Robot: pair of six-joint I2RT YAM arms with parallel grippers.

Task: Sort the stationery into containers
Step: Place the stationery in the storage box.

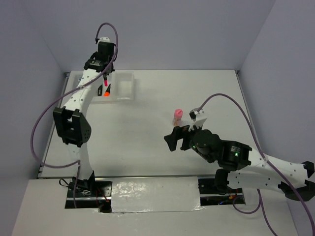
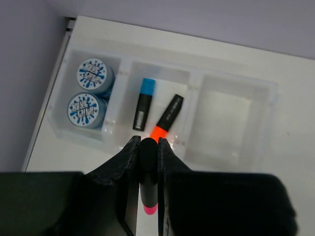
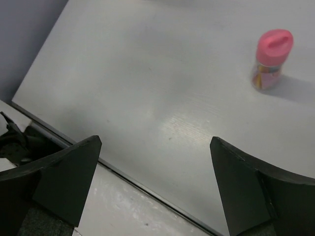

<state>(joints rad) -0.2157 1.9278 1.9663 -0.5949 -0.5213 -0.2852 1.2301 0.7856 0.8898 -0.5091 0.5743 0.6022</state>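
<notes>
Next, I need to move my right gripper to the upright pink-capped bottle (image 1: 177, 116) (image 3: 270, 61) in the middle of the table and close it there.
My left gripper (image 2: 147, 145) is shut on a black highlighter with a pink cap (image 2: 149, 173), held above the near wall of the translucent three-compartment tray (image 2: 236, 84). The tray's left compartment holds two blue tubs with printed lids (image 2: 94, 74) (image 2: 86, 109). Its middle one holds a blue-capped highlighter (image 2: 144, 103) and an orange-capped highlighter (image 2: 167, 117). In the top view the left gripper (image 1: 105, 81) hangs over the tray (image 1: 125, 86) at the back left. A pink-capped bottle (image 1: 177, 115) (image 3: 271, 59) stands upright mid-table. My right gripper (image 1: 179, 133) (image 3: 155, 141) is open and empty, apart from the bottle.
The tray's right compartment (image 2: 231, 118) has nothing in it. The table's left edge (image 2: 47, 113) runs close beside the tray, with grey walls behind and to the sides. The table's front edge (image 3: 128, 177) lies under the right gripper.
</notes>
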